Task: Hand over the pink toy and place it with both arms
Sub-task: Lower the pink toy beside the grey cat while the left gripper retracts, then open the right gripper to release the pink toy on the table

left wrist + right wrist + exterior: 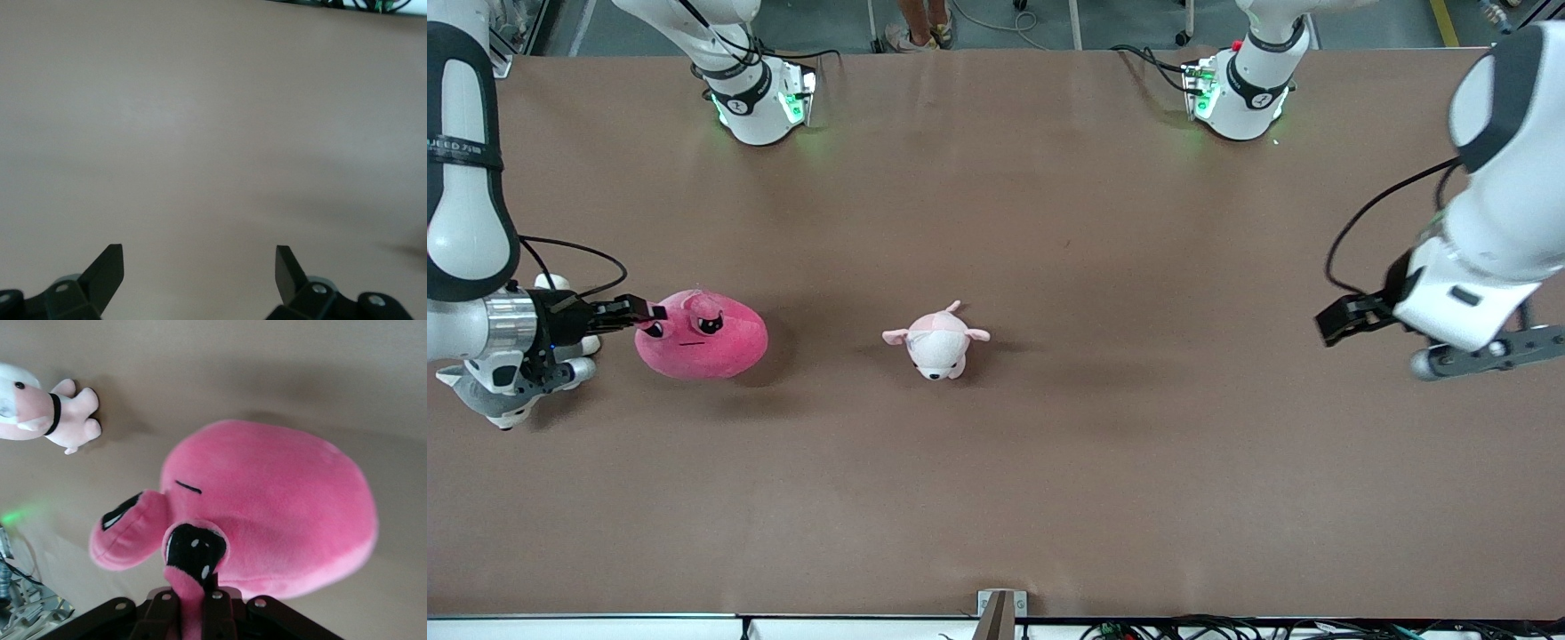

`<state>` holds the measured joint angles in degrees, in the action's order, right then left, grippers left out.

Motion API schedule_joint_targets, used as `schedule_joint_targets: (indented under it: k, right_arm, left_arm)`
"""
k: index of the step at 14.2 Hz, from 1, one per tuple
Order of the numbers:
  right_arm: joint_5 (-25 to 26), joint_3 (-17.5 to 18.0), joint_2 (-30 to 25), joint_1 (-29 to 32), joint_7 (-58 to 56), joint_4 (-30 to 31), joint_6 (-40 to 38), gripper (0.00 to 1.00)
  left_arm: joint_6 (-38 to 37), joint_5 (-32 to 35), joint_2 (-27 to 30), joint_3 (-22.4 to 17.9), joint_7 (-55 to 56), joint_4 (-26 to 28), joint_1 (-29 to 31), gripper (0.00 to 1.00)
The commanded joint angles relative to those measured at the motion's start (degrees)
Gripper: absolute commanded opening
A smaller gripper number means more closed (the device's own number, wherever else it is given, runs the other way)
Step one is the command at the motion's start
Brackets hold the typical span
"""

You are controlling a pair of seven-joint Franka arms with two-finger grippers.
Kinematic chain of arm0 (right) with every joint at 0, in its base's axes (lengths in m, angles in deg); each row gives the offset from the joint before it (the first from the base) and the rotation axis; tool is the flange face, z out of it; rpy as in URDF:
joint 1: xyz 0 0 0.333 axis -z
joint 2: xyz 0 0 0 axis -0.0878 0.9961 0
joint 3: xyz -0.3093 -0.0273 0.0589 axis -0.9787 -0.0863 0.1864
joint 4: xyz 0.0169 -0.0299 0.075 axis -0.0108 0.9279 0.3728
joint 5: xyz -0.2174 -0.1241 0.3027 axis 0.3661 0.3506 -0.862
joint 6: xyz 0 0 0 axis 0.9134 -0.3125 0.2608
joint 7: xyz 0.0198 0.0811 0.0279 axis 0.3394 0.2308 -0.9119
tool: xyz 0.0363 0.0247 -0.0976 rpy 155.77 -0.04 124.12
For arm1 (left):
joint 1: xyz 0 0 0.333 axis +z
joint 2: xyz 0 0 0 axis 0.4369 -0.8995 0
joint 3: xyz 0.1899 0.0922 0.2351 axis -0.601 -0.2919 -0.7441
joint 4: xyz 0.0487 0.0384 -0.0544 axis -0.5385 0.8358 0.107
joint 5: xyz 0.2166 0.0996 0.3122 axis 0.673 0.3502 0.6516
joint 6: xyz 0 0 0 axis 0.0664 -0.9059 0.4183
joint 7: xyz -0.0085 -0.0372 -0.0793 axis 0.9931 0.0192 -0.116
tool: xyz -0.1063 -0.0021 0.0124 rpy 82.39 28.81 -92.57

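Note:
Next, I let go of the pink toy, now pinched at its edge, on the table [709, 357] between the gray plush and pale plush animal with my right gripper.
The pink toy [703, 336], a round hot-pink plush with black angry eyes, lies toward the right arm's end of the table. My right gripper [647, 314] is shut on the toy's edge beside one eye. In the right wrist view a strip of pink plush is pinched between the fingers [215, 613], and the pink toy [280, 513] fills the middle. My left gripper [1336, 322] hangs open over bare table at the left arm's end. In the left wrist view my left gripper [199, 267] holds nothing, and only the tabletop shows past its two fingertips [112, 261].
A smaller pale pink-and-white plush animal [936, 342] lies mid-table, between the two grippers. It also shows in the right wrist view as a pale plush [41, 413]. Both arm bases [760, 98] stand along the table edge farthest from the front camera.

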<state>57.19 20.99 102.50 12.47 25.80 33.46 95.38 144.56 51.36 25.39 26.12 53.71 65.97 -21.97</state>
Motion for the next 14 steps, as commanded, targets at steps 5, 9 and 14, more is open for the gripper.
schedule_joint_targets:
  k: [5,9,14]
  right_arm:
    - [-1.73,0.69,2.95,1.36,-2.34,-0.50,1.34,0.01]
    - [-1.64,0.69,4.27,1.89,-3.49,-0.41,2.48,0.01]
    - [-1.82,0.69,5.41,1.89,-3.49,-0.24,3.01,0.02]
  left_arm:
    - [-3.50,-1.08,9.74,-1.85,-14.19,7.01,2.31,1.00]
    - [-3.68,-7.66,18.18,-9.59,-16.41,16.68,-1.99,1.00]
    - [-4.82,-7.68,23.47,-11.36,-12.72,21.01,-6.39,1.00]
